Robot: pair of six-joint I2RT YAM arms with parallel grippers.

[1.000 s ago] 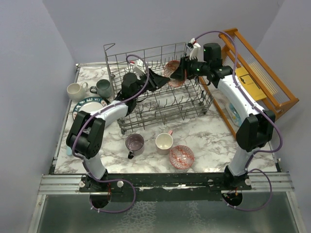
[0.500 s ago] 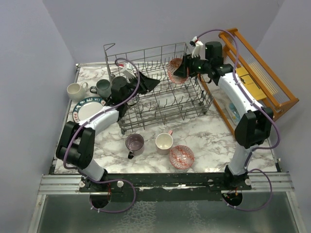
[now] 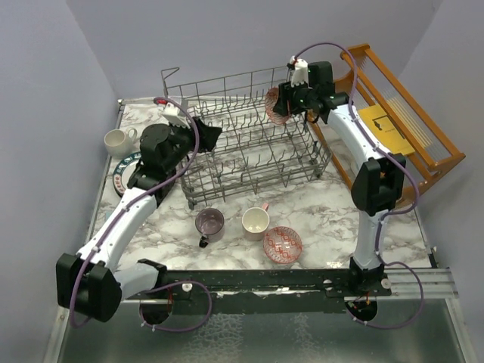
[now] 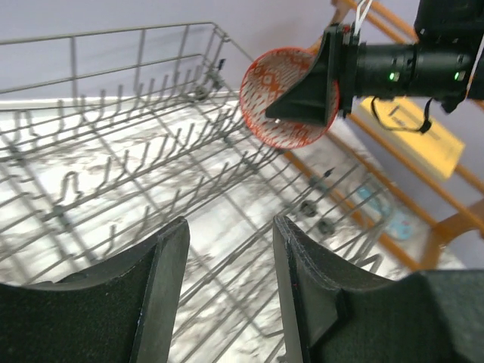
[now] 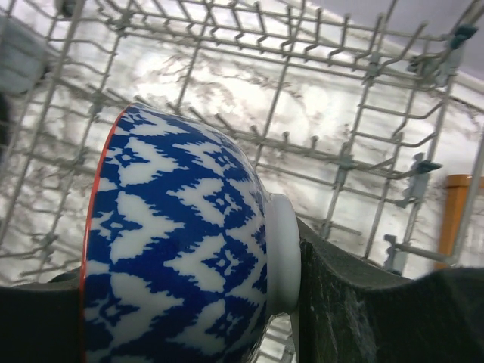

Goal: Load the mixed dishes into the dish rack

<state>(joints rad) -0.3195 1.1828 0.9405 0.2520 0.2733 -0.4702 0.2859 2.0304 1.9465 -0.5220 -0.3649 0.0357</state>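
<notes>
Next, my right gripper releases the patterned bowl between the wires at the dish rack's end (image 3: 286, 124) (image 5: 329, 210) nearest the wooden rack.
The grey wire dish rack (image 3: 249, 151) stands mid-table and holds no dishes resting in it. My right gripper (image 3: 281, 104) is shut on a red-and-white patterned bowl (image 3: 272, 106), held on edge over the rack's far right corner. In the right wrist view the bowl (image 5: 181, 249) shows its blue-and-white outside, clamped between my fingers (image 5: 355, 302). My left gripper (image 3: 210, 136) is open and empty at the rack's left side; its view shows the bowl (image 4: 276, 106) ahead. A purple mug (image 3: 209, 221), a cream mug (image 3: 255, 221) and a second red bowl (image 3: 282, 243) sit in front of the rack.
A white mug (image 3: 117, 140) and the patterned plate (image 3: 122, 172) sit left of the rack, partly behind my left arm; the grey-green mug is hidden. An orange-brown wooden rack (image 3: 408, 121) leans at the right, close to my right arm.
My left gripper has drawn back leftward out of the rack to its left side. My right gripper has lowered the bowl toward the rack's far right corner.
</notes>
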